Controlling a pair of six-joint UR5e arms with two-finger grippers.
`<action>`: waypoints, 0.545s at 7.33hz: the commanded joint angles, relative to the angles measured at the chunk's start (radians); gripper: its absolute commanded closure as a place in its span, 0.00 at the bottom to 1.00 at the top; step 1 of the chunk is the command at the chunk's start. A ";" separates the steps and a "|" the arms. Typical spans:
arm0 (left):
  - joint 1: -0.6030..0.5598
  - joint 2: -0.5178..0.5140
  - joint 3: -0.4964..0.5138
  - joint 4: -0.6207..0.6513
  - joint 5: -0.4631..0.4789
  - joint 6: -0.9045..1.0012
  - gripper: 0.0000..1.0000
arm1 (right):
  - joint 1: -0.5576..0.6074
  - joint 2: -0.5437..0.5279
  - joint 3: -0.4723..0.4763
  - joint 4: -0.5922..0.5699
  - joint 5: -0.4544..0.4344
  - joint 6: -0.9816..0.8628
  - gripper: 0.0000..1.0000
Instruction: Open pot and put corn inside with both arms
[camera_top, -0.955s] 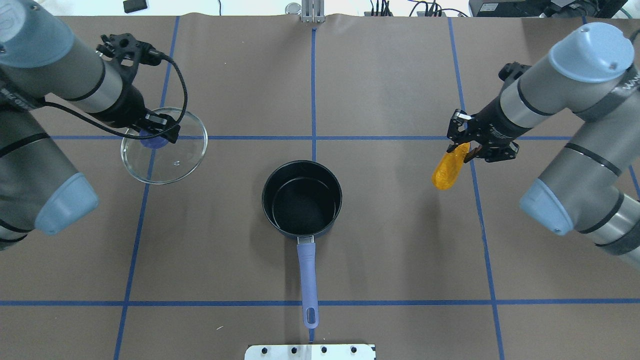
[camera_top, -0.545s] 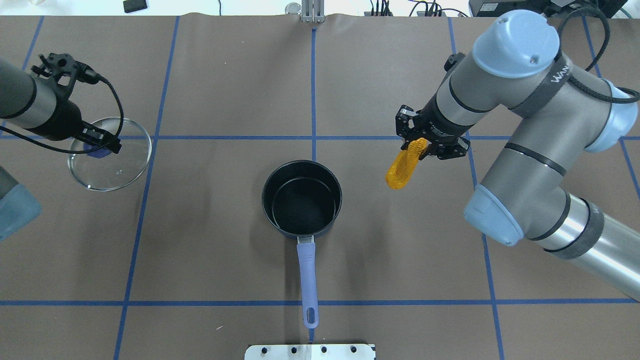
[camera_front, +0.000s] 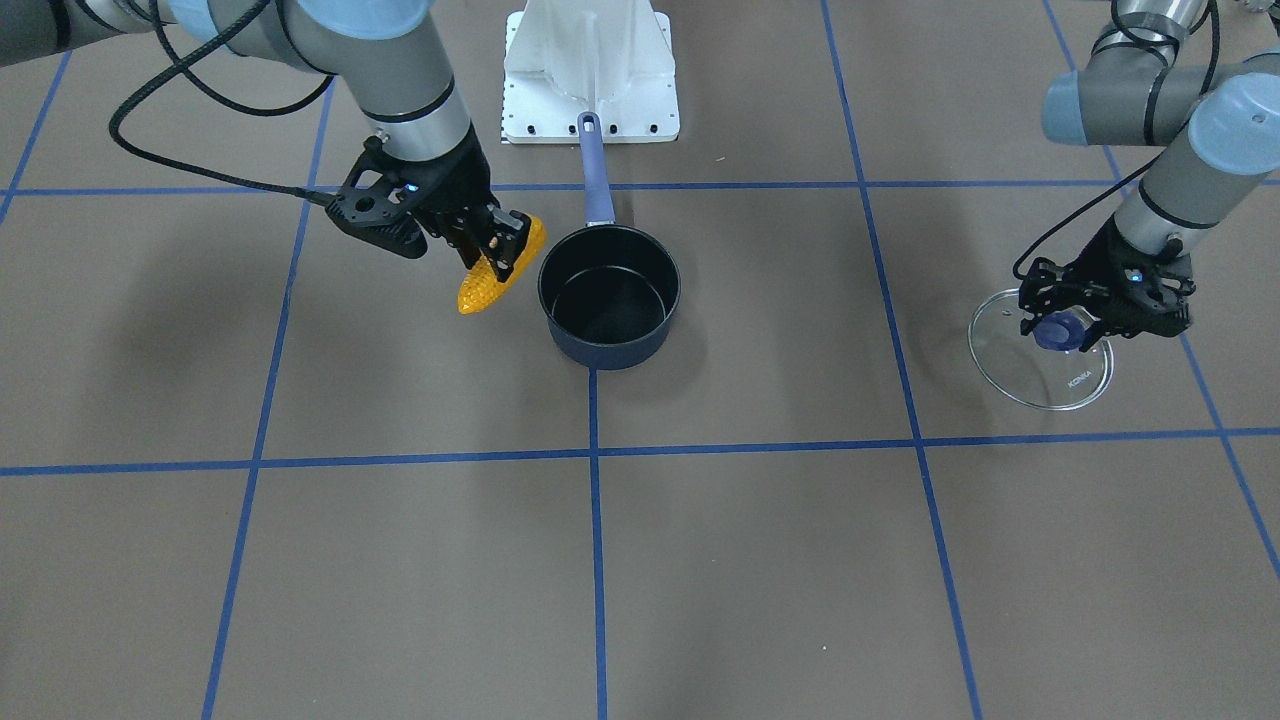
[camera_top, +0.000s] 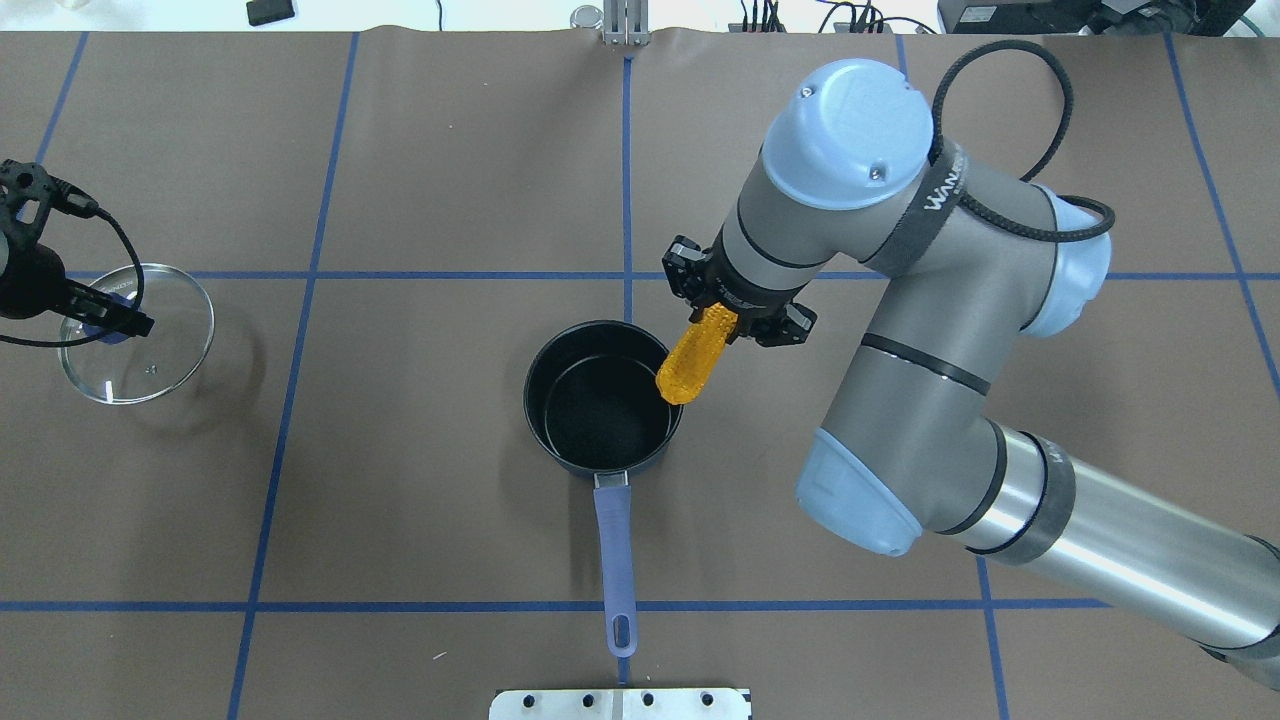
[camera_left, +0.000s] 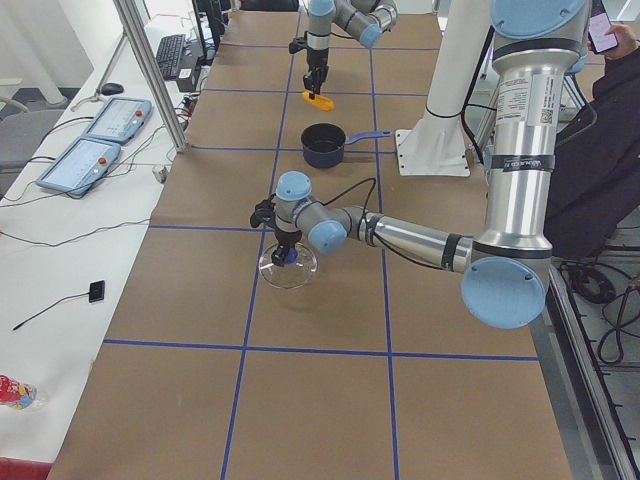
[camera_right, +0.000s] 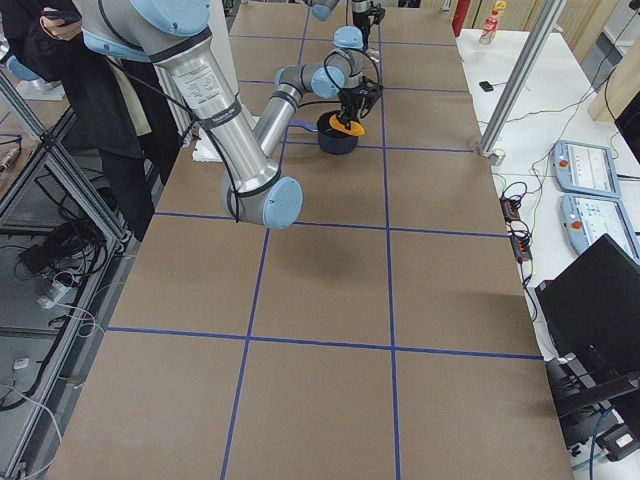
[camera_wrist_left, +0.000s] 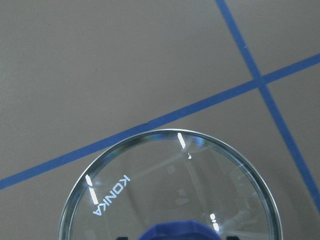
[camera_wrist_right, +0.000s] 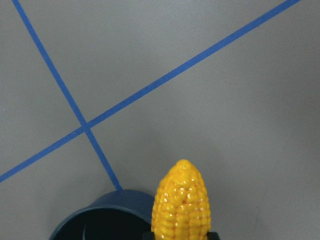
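The robot's right gripper needs to release the corn inside the dark blue pot (camera_front: 618, 307) (camera_wrist_right: 98, 233), against the side of the pot opposite its lilac handle.
The dark blue pot (camera_top: 600, 415) stands open and empty at the table's middle, its lilac handle (camera_top: 613, 545) pointing toward the robot. My right gripper (camera_top: 738, 318) is shut on the orange-yellow corn (camera_top: 690, 358), which hangs tip down, in the air, at the pot's right rim. In the front view the corn (camera_front: 492, 272) is just beside the pot (camera_front: 610, 345). The right wrist view shows the corn (camera_wrist_right: 182, 202) over the pot's edge. My left gripper (camera_top: 102, 322) is shut on the blue knob of the glass lid (camera_top: 160, 350), low over the table at far left.
The white pedestal base plate (camera_top: 620, 703) lies at the near edge behind the pot handle. Blue tape lines cross the brown table. The right arm's elbow (camera_top: 860, 490) hangs over the table right of the pot. An operator (camera_right: 60, 60) stands beside the table.
My right arm has swung left with the corn, from the right side to the pot's right rim. My left arm has carried the lid farther left.
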 joint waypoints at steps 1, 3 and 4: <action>-0.001 0.064 0.017 -0.092 -0.005 -0.011 0.44 | -0.062 0.032 -0.020 -0.013 -0.061 0.016 0.67; -0.001 0.077 0.019 -0.103 -0.005 -0.012 0.43 | -0.077 0.074 -0.068 -0.012 -0.071 0.036 0.67; 0.001 0.077 0.023 -0.103 -0.003 -0.012 0.39 | -0.082 0.080 -0.070 -0.012 -0.077 0.038 0.67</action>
